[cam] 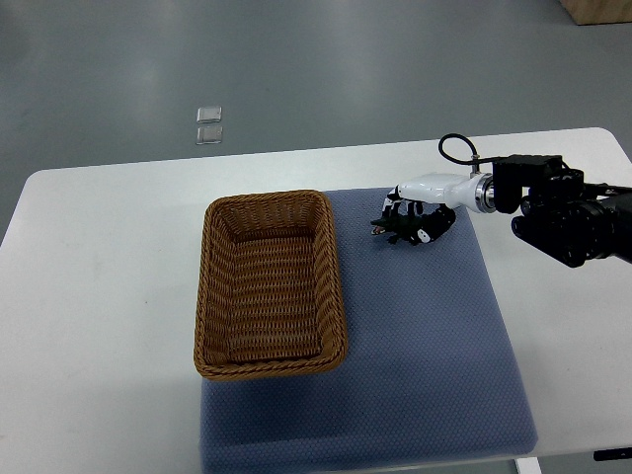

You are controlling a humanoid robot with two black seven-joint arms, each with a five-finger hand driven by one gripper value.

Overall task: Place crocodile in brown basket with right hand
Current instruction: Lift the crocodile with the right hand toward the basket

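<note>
The crocodile will go down from my right gripper inside the brown basket (pixel 249 288), near the middle of its outer long side.
A brown wicker basket (pixel 270 284) sits on the left part of a blue-grey mat (pixel 425 336) and holds nothing. To its right, near the mat's far edge, a small dark crocodile toy (pixel 393 228) lies under my right hand (pixel 417 219). The hand's white and black fingers are curled down around the toy, which shows only as a dark shape poking out to the left of the hand. My right arm (pixel 563 212) comes in from the right edge. No left arm is in the picture.
The white table (pixel 99 326) extends left of the basket and right of the mat. Two small clear objects (pixel 208 125) lie on the grey floor beyond the table's far edge.
</note>
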